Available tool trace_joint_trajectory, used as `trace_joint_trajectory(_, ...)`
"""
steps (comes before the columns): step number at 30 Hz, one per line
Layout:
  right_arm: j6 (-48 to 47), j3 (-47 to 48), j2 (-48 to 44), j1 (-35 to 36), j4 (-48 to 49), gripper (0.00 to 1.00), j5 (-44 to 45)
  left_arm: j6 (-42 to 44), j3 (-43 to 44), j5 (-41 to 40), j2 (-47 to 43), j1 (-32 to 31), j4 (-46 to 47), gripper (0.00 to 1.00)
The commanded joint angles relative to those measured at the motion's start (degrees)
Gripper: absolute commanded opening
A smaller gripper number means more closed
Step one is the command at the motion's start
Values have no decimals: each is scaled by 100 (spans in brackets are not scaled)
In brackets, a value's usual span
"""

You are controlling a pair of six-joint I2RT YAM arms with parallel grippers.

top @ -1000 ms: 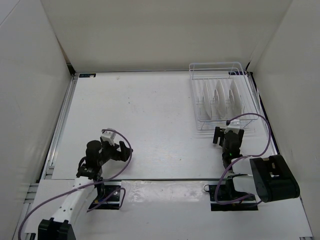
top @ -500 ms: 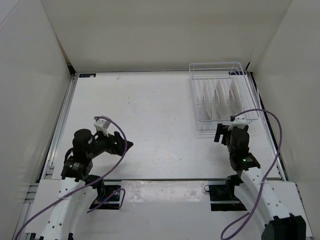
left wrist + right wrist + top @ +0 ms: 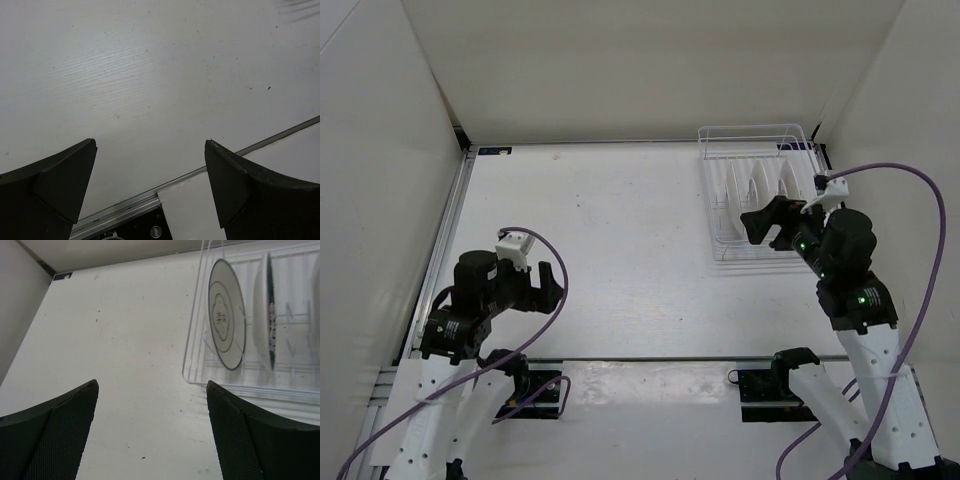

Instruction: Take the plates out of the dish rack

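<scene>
I need to next close my right gripper on the top edge of the plate point(image 3: 731, 166) point(image 3: 220, 261) with the centre motif, the plate in the dish rack nearest the open table.
The white wire dish rack point(image 3: 722, 205) stands at the table's far right and holds three upright plates. In the right wrist view the rack point(image 3: 196, 356) shows its left plate, white with a thin grey rim line and centre motif point(image 3: 226, 315), then the plate with a dark-green rim band point(image 3: 264, 310). My right gripper point(image 3: 765, 226) hovers over the rack's near end, open and empty point(image 3: 151, 385), the plates ahead and to its right. My left gripper point(image 3: 556, 285) is open and empty point(image 3: 150, 142) over bare table at the near left, far from the rack.
White enclosure walls close in the table on the left, back and right. A metal rail point(image 3: 125, 205) runs along the table's near edge under my left gripper. Purple cables point(image 3: 920, 200) loop off both arms. A small dark tag point(image 3: 493, 151) lies at the back left corner.
My right arm has risen and swung forward, bringing its gripper from the table in front of the rack to above the rack's near end. My left arm has lifted and drawn back leftward.
</scene>
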Motion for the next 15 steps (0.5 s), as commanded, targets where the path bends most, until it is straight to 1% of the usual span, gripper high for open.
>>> trace_joint_trajectory(1,167,86,341,6,212,90,-676,-50,-229,-561,-250,-64,-266,100)
trace_joint_trajectory(2,159,384,613,6,194,90,-632,-305,-318,-854,-303,-55,-379,100)
trace_joint_trajectory(3,132,579,981,14,-15,90,-423,-942,-397,-1814,-373,-29,-745,100)
trace_joint_trajectory(4,-7,824,1402,14,-321,90,-325,-1045,-398,-2458,-356,-29,-897,100)
trace_joint_trajectory(5,-191,1531,1607,14,-472,90,-272,-1185,-311,-2891,-399,-46,-994,100)
trace_joint_trajectory(6,-367,1773,1844,32,-596,90,-211,-1325,-336,-2948,-513,-55,-1012,100)
trace_joint_trajectory(7,-482,2307,2403,32,-884,82,-184,-1266,-476,-2574,-653,-38,-847,100)
trace_joint_trajectory(9,-544,2670,2793,49,-1035,73,-123,-1065,-565,-2290,-829,-38,-661,100)
trace_joint_trajectory(10,-553,3003,3335,41,-1315,68,-79,-1063,-565,-2237,-891,-38,-652,100)
trace_joint_trajectory(11,-571,3276,3488,41,-1378,67,-52,-1072,-591,-2271,-901,-38,-661,100)
trace_joint_trajectory(15,-562,3445,4104,50,-1204,64,141,-1134,-583,-2421,-822,-38,-696,100)
